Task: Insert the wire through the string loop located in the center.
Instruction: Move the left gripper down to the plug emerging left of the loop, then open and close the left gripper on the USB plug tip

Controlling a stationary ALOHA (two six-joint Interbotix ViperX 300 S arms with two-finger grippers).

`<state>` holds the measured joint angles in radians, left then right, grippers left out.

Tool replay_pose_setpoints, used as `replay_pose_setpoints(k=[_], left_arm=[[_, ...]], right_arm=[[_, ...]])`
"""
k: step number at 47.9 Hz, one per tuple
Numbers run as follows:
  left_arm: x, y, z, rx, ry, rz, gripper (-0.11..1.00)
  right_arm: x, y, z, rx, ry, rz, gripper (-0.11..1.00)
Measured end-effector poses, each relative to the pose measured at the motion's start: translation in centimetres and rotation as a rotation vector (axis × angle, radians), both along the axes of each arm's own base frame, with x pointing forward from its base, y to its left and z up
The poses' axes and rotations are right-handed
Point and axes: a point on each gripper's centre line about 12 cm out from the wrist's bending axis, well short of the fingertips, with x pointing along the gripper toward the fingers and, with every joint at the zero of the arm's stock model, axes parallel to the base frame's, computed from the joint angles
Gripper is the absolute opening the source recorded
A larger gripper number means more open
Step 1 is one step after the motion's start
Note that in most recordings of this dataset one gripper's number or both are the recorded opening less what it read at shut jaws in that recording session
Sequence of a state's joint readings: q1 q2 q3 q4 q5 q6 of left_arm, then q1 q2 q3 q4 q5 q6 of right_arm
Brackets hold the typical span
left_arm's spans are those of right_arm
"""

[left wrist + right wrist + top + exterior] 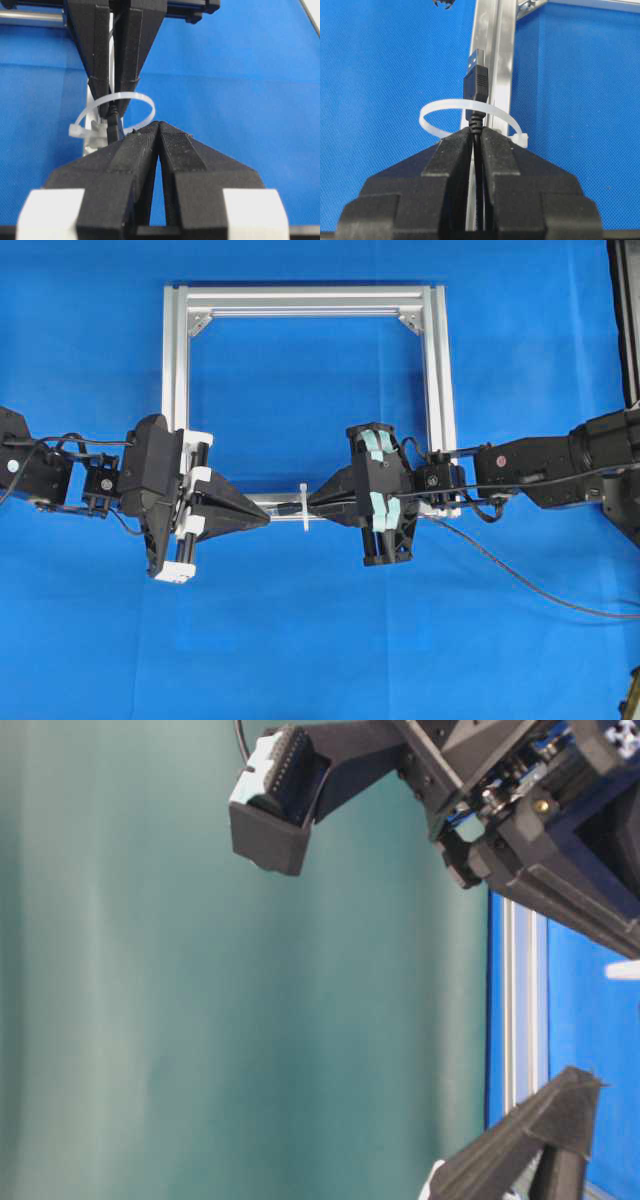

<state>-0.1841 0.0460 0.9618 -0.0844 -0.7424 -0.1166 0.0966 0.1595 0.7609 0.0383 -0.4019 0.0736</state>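
Observation:
Next, my left gripper opens and moves forward from its shut spot beside the plug poking through the cable-tie loop, then closes around the plug's metal tip (475, 59).
The white cable-tie loop (303, 508) stands on the near rail of the silver frame (175, 360), between my two grippers. My right gripper (476, 130) is shut on the black wire just behind its plug (476, 85). The plug pokes through the cable-tie loop (435, 111) with its metal tip past the band. In the left wrist view the plug (113, 129) comes out of the loop (142, 99), just left of my left gripper (159, 123). That gripper is shut with nothing between its fingers. Overhead, the left gripper (268, 521) and the right gripper (312, 507) point at each other across the loop.
The square frame lies on a blue cloth, and its rail (490, 50) runs on ahead of the plug. Triangular brackets (200, 320) sit in its far corners. The wire trails off over the cloth to the right edge. Black equipment (628, 320) stands at the far right.

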Motion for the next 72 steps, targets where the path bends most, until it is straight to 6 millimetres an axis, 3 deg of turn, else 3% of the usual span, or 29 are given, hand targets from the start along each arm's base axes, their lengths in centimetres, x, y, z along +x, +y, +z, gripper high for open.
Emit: replay_pose_setpoints(k=[23, 26, 35, 40, 58, 72], left_arm=[[0.3, -0.1, 0.2, 0.013, -0.003, -0.005, 0.03], [0.3, -0.1, 0.2, 0.013, -0.005, -0.005, 0.13], [0.3, -0.1, 0.2, 0.014, -0.003, -0.007, 0.71], [0.3, -0.1, 0.2, 0.014, -0.002, -0.007, 0.9], [0.6, 0.3, 0.1, 0.011, 0.014, 0.006, 0.89], [2.1, 0.3, -2.6, 0.018, 0.093, 0.013, 0.89]], right_arm=[[0.0, 0.0, 0.0, -0.001, -0.002, 0.001, -0.01], [0.0, 0.0, 0.0, 0.0, 0.0, 0.0, -0.01], [0.0, -0.1, 0.0, -0.001, 0.0, 0.0, -0.01], [0.0, 0.0, 0.1, 0.0, -0.003, 0.0, -0.01], [0.0, 0.0, 0.1, -0.002, -0.003, 0.002, -0.01], [0.0, 0.0, 0.1, -0.001, -0.002, 0.001, -0.01]])
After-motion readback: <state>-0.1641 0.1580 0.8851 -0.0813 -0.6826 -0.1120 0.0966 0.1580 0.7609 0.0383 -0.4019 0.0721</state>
